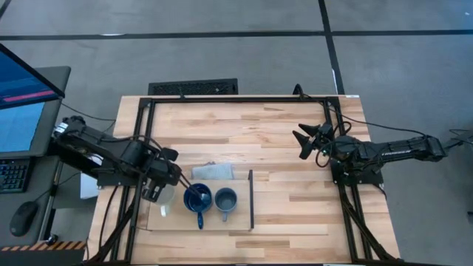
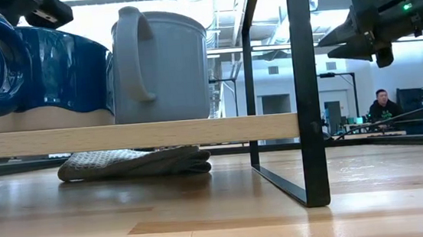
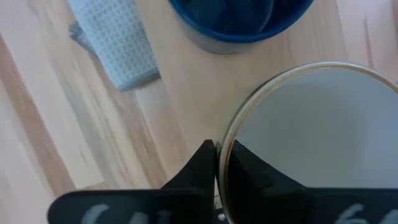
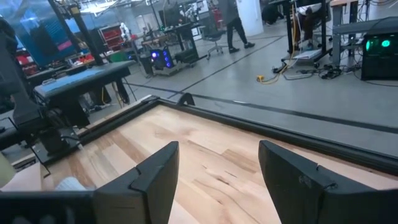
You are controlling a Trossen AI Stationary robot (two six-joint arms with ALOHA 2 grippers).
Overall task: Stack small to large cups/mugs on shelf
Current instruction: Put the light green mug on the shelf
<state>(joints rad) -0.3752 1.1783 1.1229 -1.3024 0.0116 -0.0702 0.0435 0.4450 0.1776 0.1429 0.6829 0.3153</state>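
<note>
I will let go of the cream-white mug with my left gripper on the pale shelf (image 1: 170, 205), next to the navy mug.
The cream-white mug (image 1: 165, 201) is at the left end of the pale shelf (image 1: 222, 224), under my left gripper (image 1: 159, 191), which is shut on it. The navy mug (image 1: 197, 198) and the slate grey-blue mug (image 1: 225, 200) stand upright on the shelf to its right, side by side. In the low view the navy mug (image 2: 38, 68) and the grey-blue mug (image 2: 162, 61) rest by their bases on the shelf board (image 2: 136, 136). My right gripper (image 1: 304, 140) is open and empty, raised over the table's right half; its open fingers also show in the right wrist view (image 4: 217, 177). My left gripper pinches the cream-white mug's rim (image 3: 225, 149), one finger (image 3: 202, 167) outside the wall and one finger (image 3: 252, 169) inside the mug. The fingers come from above, pointing down. The mug is upright, mouth up; whether its base is on the shelf I cannot tell.
A grey folded cloth (image 1: 214, 172) lies on the tabletop just beyond the shelf, and shows under it in the low view (image 2: 135, 162). A thin black strip (image 1: 251, 199) edges the shelf's right end. A black frame (image 1: 244, 100) runs around the table.
</note>
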